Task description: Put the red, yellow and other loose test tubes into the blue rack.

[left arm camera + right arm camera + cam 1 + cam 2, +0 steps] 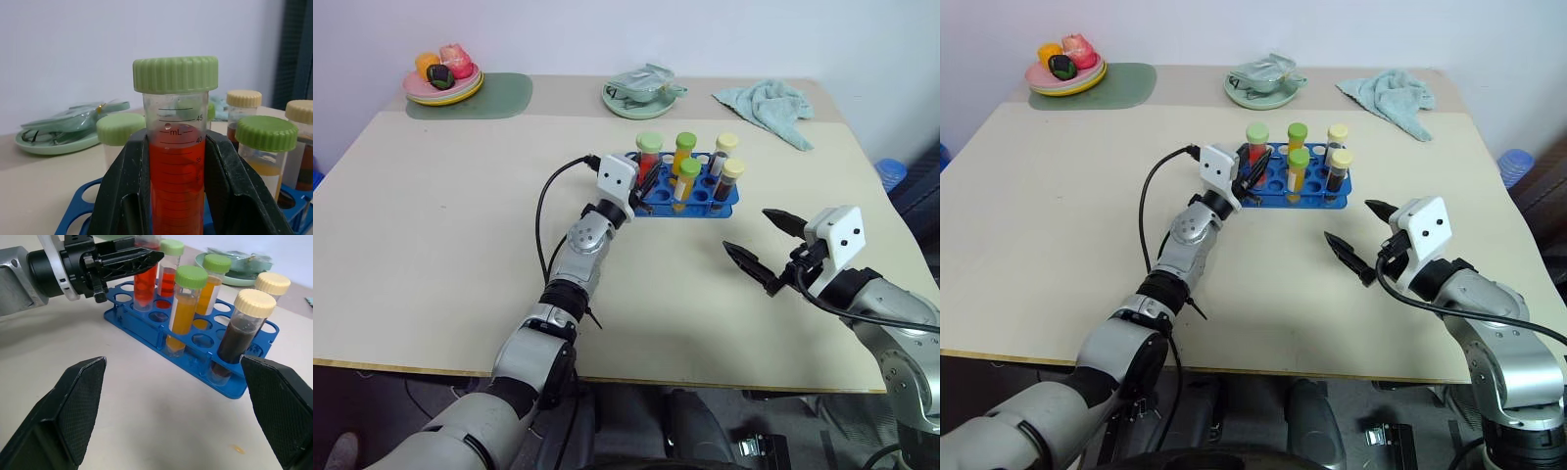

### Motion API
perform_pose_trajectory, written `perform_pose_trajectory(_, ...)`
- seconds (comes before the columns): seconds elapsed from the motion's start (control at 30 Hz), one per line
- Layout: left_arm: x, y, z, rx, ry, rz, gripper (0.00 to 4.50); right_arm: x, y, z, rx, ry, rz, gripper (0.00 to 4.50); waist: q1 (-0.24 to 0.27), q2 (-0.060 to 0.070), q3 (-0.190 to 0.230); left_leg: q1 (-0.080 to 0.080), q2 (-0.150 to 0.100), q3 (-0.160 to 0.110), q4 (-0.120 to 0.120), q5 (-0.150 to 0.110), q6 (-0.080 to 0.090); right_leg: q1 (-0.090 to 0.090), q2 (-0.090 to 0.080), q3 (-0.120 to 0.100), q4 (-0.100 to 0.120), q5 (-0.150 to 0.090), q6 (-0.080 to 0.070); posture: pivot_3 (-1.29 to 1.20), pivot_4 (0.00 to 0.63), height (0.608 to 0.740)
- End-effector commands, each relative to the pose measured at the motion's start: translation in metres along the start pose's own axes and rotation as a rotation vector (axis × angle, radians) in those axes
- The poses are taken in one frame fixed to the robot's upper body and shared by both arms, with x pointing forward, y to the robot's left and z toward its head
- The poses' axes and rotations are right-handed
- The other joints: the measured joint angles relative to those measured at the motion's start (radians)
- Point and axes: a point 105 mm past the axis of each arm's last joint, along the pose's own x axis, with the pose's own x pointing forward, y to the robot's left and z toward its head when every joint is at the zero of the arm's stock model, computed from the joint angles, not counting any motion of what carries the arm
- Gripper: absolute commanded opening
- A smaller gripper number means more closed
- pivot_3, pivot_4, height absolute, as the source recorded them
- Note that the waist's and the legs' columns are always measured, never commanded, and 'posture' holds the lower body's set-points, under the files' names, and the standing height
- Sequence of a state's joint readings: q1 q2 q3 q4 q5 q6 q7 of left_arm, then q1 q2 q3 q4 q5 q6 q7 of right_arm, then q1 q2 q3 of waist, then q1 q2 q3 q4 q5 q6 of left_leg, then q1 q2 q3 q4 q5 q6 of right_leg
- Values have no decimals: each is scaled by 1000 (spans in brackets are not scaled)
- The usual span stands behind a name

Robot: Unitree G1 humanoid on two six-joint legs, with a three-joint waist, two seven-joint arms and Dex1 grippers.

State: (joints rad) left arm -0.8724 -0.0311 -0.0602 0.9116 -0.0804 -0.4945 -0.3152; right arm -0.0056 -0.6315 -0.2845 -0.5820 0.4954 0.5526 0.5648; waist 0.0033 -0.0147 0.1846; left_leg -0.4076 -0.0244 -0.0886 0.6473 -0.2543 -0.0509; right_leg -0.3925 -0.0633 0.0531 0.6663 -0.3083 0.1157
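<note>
My left gripper will release the red test tube in the blue rack's near row (646, 196), in front of the other red tube.
The blue rack (729, 208) stands at the table's centre back and holds several capped tubes upright: yellow with green caps (183, 318), dark brown with a cream cap (239, 335), another red one (168, 276). My left gripper (646, 183) is shut on a red test tube (178, 171) with a green cap (175, 73). That tube is held upright with its lower end above the rack's left end (145, 281). My right gripper (746, 230) hovers open and empty over the table, to the right of the rack and nearer to me.
A plate of toy fruit (442, 83) sits on a green mat (504, 98) at the back left. A pale green dish (644, 93) and a teal cloth (769, 106) lie behind the rack. A black cable (543, 211) loops off my left wrist.
</note>
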Motion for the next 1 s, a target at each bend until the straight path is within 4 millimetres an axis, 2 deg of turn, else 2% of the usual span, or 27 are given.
perform_pose_trajectory(0.03, 0, -4, -11, -1, 50, -10, 1120, 1, 0, 12, -31, -40, 2, 4500, 0, 0, 0, 0, 0, 0, 0, 0, 0, 1, 0, 0, 0, 0, 0, 0, 150, 740)
perform_pose_trajectory(0.23, -8, -5, -17, -7, 68, -28, 1120, 3, -1, 13, -36, -45, 5, 4500, 1, 0, 0, 0, 0, 0, 0, 0, 0, 1, 0, 0, 0, 0, 0, 0, 150, 740)
perform_pose_trajectory(0.43, -11, -19, -21, -27, 74, -67, 1120, 3, -3, 13, -44, -44, 8, 4500, 1, 0, -1, 1, 0, 0, 0, 0, 0, 1, 0, 0, 0, 0, 0, 0, 150, 740)
perform_pose_trajectory(0.53, -13, -19, -22, -32, 78, -68, 1120, 4, -5, 14, -49, -45, 6, 4500, 2, 0, -1, 1, 0, 0, 0, 0, 0, 1, 0, 0, 0, 0, 0, 0, 150, 740)
perform_pose_trajectory(0.73, -17, -13, -25, -31, 95, -50, 1120, 4, -6, 13, -51, -47, 6, 4500, 1, 1, -1, 1, 0, 0, 0, 0, 0, 1, 0, 0, 0, 0, 0, 0, 150, 740)
perform_pose_trajectory(1.0, -23, 9, -36, 12, 156, 36, 1120, 5, -5, 13, -49, -50, 10, 4500, -12, 1, -6, 2, 0, 0, 0, 0, 0, 3, 0, 0, 0, 0, 0, 0, 150, 740)
